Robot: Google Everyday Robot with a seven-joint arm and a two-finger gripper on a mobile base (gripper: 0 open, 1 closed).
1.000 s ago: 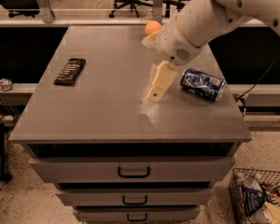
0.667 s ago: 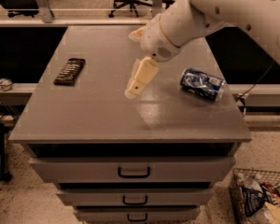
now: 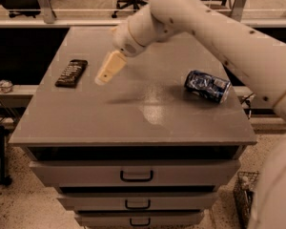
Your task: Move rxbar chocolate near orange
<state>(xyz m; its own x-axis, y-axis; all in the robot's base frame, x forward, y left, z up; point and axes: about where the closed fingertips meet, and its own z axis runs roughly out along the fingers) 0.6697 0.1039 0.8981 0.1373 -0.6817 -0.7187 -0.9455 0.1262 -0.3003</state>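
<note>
Next, my gripper should go to the middle of the rxbar chocolate (image 3: 72,73) and close there.
The rxbar chocolate (image 3: 71,72) is a flat dark wrapper lying near the left edge of the grey cabinet top (image 3: 133,123). My gripper (image 3: 102,79) hangs above the top just right of the bar, angled down and to the left, with nothing visibly in it. A small gap separates it from the bar. The orange is hidden, most likely behind my arm (image 3: 181,13) at the back of the top.
A blue and white soda can (image 3: 207,85) lies on its side at the right of the top. The cabinet has drawers with dark handles (image 3: 136,175) below. Office chairs stand on the floor behind. A wire basket (image 3: 243,194) sits at the lower right.
My gripper has swung left across the top, from beside the can toward the rxbar chocolate. The arm now covers the orange that showed at the back earlier.
</note>
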